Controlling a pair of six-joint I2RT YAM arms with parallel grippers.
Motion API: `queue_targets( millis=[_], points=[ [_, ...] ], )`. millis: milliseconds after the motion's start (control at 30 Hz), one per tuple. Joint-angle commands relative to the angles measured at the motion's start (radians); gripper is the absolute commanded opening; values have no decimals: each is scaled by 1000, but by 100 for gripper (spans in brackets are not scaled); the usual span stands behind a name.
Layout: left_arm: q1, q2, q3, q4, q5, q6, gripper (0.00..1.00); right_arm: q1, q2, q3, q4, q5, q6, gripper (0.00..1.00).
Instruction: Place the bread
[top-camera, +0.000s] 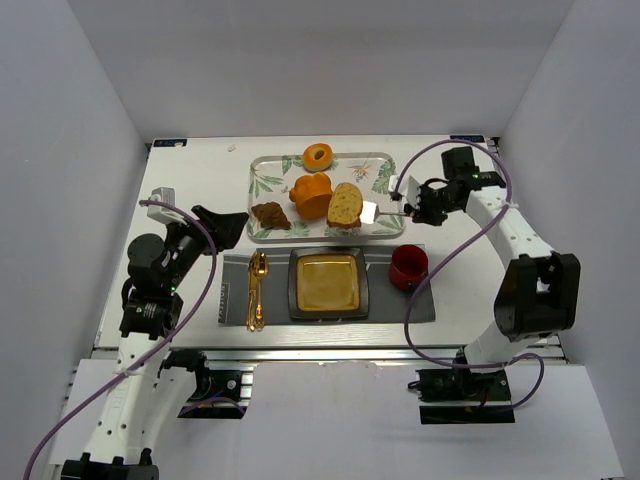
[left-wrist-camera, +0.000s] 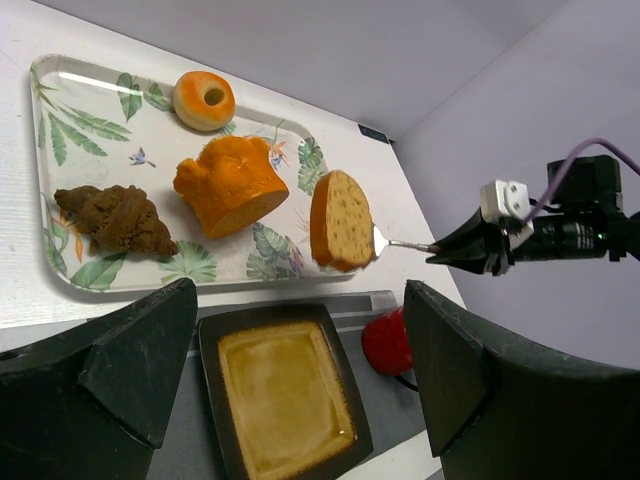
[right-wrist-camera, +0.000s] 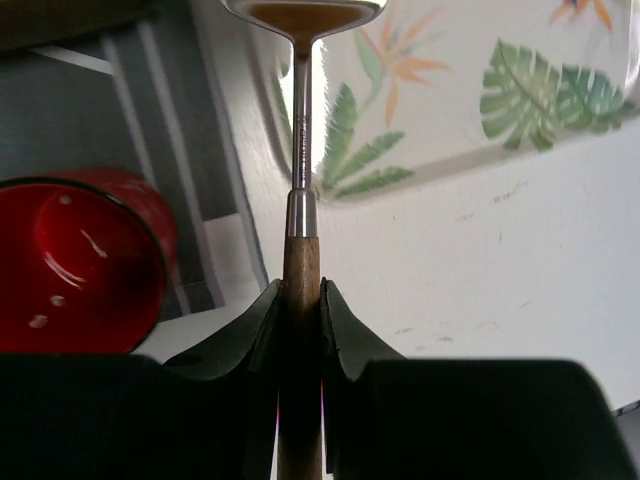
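Observation:
The robot's right gripper will set the spatula down on the bare white table (top-camera: 471, 226) between the leaf-patterned tray and the grey side.
The bread (top-camera: 345, 205), a pale speckled slice with a brown crust, lies flat on the metal blade of a spatula (top-camera: 370, 212) at the leaf-patterned tray's (top-camera: 265, 165) front right part. It also shows in the left wrist view (left-wrist-camera: 340, 220). My right gripper (top-camera: 415, 207) is shut on the spatula's wooden handle (right-wrist-camera: 300, 270), to the right of the tray. My left gripper (top-camera: 225, 225) is open and empty at the tray's left, its fingers (left-wrist-camera: 140, 350) framing the square dark plate (left-wrist-camera: 285, 390).
On the tray lie a dark brown piece (top-camera: 270, 215), an orange lumpy bun (top-camera: 311, 195) and a ring-shaped bun (top-camera: 318, 157). In front, a grey mat (top-camera: 385, 300) carries the plate (top-camera: 327, 283), gold cutlery (top-camera: 256, 290) and a red cup (top-camera: 408, 267).

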Motion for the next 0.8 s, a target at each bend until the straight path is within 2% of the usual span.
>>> queue_targets(
  millis=[0,500,767],
  points=[
    [-3,-14,22,-3,-14,-3,93,51,-89,-53,-48,-71,-102,0],
    [-3,-58,13,-41,-26,-1,93,246,-172,-216,28,92,-280,0],
    [-3,-75,14,-58,-37,-1,93,299,-221,-309,240,161,-377,0]
  ],
)
